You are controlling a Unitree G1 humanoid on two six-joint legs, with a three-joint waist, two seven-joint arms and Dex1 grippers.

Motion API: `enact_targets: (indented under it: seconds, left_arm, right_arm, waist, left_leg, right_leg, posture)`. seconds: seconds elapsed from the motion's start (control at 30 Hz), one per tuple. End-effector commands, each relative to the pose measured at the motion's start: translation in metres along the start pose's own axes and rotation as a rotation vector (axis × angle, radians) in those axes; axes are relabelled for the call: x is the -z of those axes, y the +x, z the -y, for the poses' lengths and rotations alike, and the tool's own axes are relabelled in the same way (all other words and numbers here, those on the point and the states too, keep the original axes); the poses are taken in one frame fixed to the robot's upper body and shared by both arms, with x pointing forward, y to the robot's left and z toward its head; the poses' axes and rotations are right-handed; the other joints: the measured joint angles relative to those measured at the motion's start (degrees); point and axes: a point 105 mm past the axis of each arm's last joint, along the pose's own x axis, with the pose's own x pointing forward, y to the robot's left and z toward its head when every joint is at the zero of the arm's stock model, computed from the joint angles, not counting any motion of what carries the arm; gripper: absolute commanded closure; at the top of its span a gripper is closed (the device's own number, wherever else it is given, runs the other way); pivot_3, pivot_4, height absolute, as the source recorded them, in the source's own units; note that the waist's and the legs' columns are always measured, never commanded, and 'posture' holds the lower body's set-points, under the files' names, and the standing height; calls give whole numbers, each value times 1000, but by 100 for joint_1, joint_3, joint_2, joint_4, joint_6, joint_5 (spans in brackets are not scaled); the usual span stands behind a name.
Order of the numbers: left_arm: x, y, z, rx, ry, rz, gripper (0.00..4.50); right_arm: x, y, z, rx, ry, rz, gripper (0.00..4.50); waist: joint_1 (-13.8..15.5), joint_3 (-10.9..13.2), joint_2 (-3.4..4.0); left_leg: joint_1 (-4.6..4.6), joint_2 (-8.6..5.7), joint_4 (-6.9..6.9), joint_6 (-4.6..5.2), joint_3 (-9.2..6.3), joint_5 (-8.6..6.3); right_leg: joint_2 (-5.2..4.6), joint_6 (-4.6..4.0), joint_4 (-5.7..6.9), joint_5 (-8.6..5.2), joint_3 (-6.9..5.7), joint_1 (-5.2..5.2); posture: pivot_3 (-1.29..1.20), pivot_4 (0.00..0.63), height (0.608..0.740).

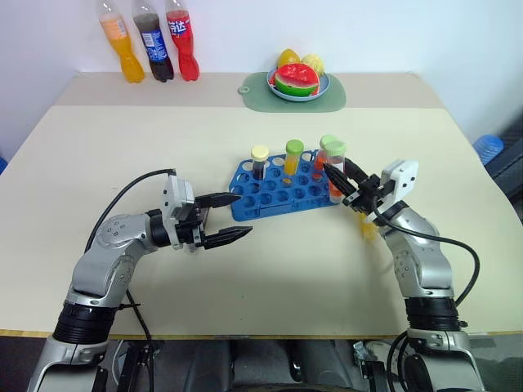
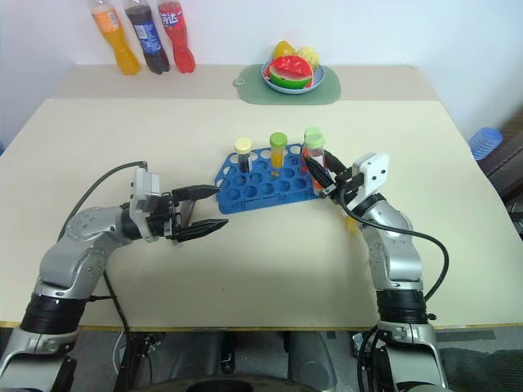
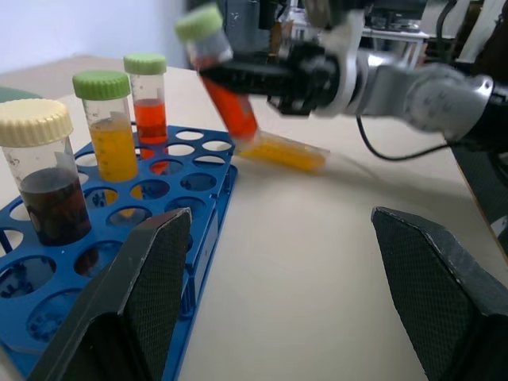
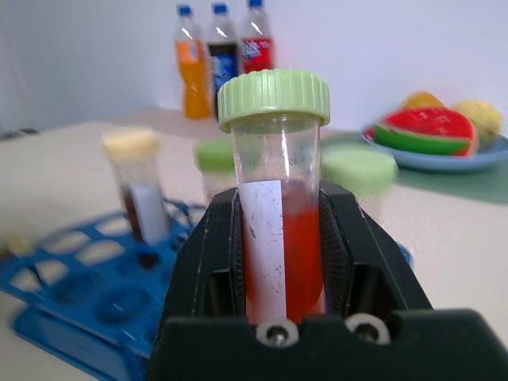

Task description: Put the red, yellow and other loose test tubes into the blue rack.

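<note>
Next, I let go of the red tube with my right gripper in the blue rack's end (image 1: 326, 181), just in front of the orange-red tube. The red tube is held tilted just above the rack.
The blue rack (image 1: 278, 194) lies mid-table. Three capped test tubes stand upright in it: a dark brown one with a cream cap (image 1: 260, 162), a yellow one with a green cap (image 1: 293, 158), and an orange-red one with a green cap (image 1: 324, 155). My right gripper (image 1: 337, 169) is shut on another green-capped tube of red liquid (image 4: 278, 214), holding it tilted just above the rack's right end. One more tube of yellow liquid (image 3: 286, 152) lies flat on the table under my right arm. My left gripper (image 1: 243, 214) is open and empty, level, near the rack's front-left corner.
Three tall soda bottles (image 1: 151, 41) stand at the back left. A pale green mat (image 1: 331, 100) at the back carries a plate of fruit (image 1: 298, 82). A blue object (image 1: 489, 147) sits beyond the table's right edge.
</note>
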Motion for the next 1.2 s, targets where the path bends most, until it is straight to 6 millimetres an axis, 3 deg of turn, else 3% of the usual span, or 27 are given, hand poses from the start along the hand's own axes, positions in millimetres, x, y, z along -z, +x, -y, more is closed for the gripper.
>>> enact_targets:
  seconds: [0.03, 0.23, 0.4, 0.6, 0.9, 1.2]
  left_arm:
    - [-10, -4, 0, -19, 46, 19, 721]
    - [-11, -6, 2, -30, 47, 17, 721]
    - [-12, -8, 1, -42, 50, 16, 721]
    - [-12, -6, 0, -40, 51, 17, 721]
    - [-13, -5, 1, -35, 50, 18, 721]
    - [-15, -9, 2, -49, 51, 9, 721]
  right_arm:
    - [-8, 9, 4, 19, -58, 67, 3731]
    - [-2, 18, 6, 46, -57, 95, 3731]
    - [-36, 25, -6, -42, -28, 203, 3731]
    - [-46, 28, -8, -75, 10, 216, 3731]
    - [-26, 41, 9, 15, -3, 202, 3731]
    - [2, 40, 13, 53, 3, 160, 3731]
  waist:
    - [-14, 0, 0]
    - [-12, 0, 0]
    - [-5, 2, 4]
    - [8, 2, 4]
    - [3, 2, 4]
    - [-3, 3, 5]
  left_leg:
    - [1, 0, 0, 0, 0, 0]
    - [7, 1, -1, -1, 2, 0]
    - [8, 1, -1, -1, 2, 0]
    - [8, 2, -1, -1, 2, 0]
    - [8, 1, -1, -1, 6, 0]
    - [9, 1, -2, -1, 5, 1]
  right_leg:
    - [0, 0, 2, 0, 0, 0]
    - [0, -1, 7, 0, 3, 1]
    - [0, -1, 8, 0, 4, 1]
    - [-1, -1, 8, 0, 4, 2]
    - [-1, -1, 8, 0, 3, 2]
    - [-2, -1, 8, 1, 4, 4]
  posture:
    - [0, 150, 740]
    - [0, 150, 740]
    - [0, 150, 740]
    - [0, 150, 740]
    - [0, 150, 740]
    - [0, 150, 740]
